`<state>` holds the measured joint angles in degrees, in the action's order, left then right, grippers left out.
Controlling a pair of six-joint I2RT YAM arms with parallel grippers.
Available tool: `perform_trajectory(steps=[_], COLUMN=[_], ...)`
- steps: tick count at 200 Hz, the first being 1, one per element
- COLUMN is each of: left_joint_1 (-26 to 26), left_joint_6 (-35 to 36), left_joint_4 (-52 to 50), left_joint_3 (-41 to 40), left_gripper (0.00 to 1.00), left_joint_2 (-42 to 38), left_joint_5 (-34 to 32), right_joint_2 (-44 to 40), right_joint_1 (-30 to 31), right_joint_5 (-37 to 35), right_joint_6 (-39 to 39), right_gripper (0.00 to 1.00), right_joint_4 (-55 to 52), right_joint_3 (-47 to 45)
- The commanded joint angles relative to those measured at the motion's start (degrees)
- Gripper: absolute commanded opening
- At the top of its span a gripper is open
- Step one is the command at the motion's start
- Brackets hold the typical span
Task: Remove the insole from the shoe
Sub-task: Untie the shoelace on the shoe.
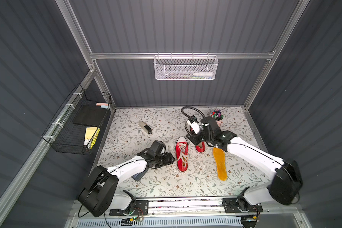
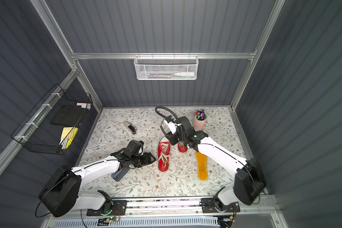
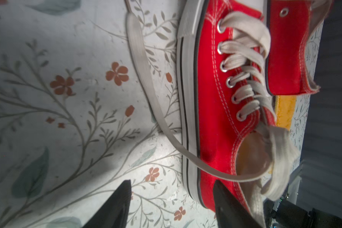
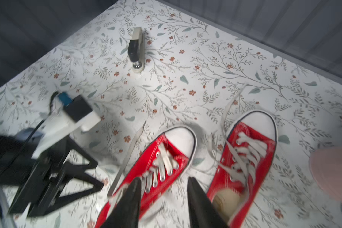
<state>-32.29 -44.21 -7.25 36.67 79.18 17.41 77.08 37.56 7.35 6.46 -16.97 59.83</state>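
I will next use my right gripper to grab the white lace's loose end point(image 1: 186, 155) on the yellow-lined red sneaker, at the side that faces the other sneaker.
Two red sneakers stand mid-table in both top views. The left shoe point(image 1: 182, 154) shows a yellowish lining in its opening point(image 3: 251, 156). The right shoe point(image 1: 200, 147) is partly hidden under my right wrist. A yellow insole point(image 1: 220, 163) lies flat on the table, to the right of both shoes and apart from them. My left gripper point(image 3: 171, 183) is open low beside the left shoe's heel side; one finger point(image 3: 225, 199) overlaps its red canvas. My right gripper point(image 4: 164, 179) hangs open above the gap between the shoes, holding nothing.
A stapler point(image 1: 145, 127) lies at the back left and a pink pen cup point(image 2: 199, 120) stands at the back right. A grey-blue object point(image 2: 119, 174) sits under my left forearm. A black wire basket point(image 1: 77, 122) hangs on the left wall, a white mesh basket point(image 1: 186, 68) on the back wall.
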Motion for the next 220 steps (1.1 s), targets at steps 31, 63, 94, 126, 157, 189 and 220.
perform_trajectory(steps=[31, 63, 94, 126, 157, 189, 220], left_joint_1=[-0.1, 0.0, -0.1, 0.0, 0.1, 0.8, 0.9], left_joint_6=[-6.5, -10.0, -9.1, -7.9, -5.7, -5.3, -4.6], left_joint_4=[3.1, 5.8, 5.8, 4.0, 2.9, 4.1, 4.4], left_joint_3=[0.7, 0.0, 3.0, 7.8, 12.5, 15.4, 18.4], left_gripper=[0.65, 0.63, 0.65, 0.66, 0.67, 0.67, 0.66], left_joint_2=[1.8, 3.3, 5.5, 8.5, 12.4, 17.2, 20.9], left_joint_5=[-5.5, -8.7, -8.6, -6.7, -5.9, -5.4, -4.3], right_joint_2=[-2.8, 0.2, 7.8, 11.9, 14.2, 15.4, 15.6], right_joint_1=[0.5, 1.0, 1.1, 1.1, 1.1, 1.1, 1.1], right_joint_5=[6.1, 9.6, 10.1, 13.5, 13.4, 14.5, 13.5], right_joint_6=[30.9, 33.8, 35.4, 35.6, 35.8, 36.9, 34.8], right_gripper=[0.44, 0.47, 0.46, 0.45, 0.39, 0.29, 0.38], right_joint_4=[-15.4, -5.0, -4.0, -0.3, 0.5, 0.0, 2.1], right_joint_3=[-11.3, -12.5, -7.9, -6.8, -5.7, -5.1, -4.6])
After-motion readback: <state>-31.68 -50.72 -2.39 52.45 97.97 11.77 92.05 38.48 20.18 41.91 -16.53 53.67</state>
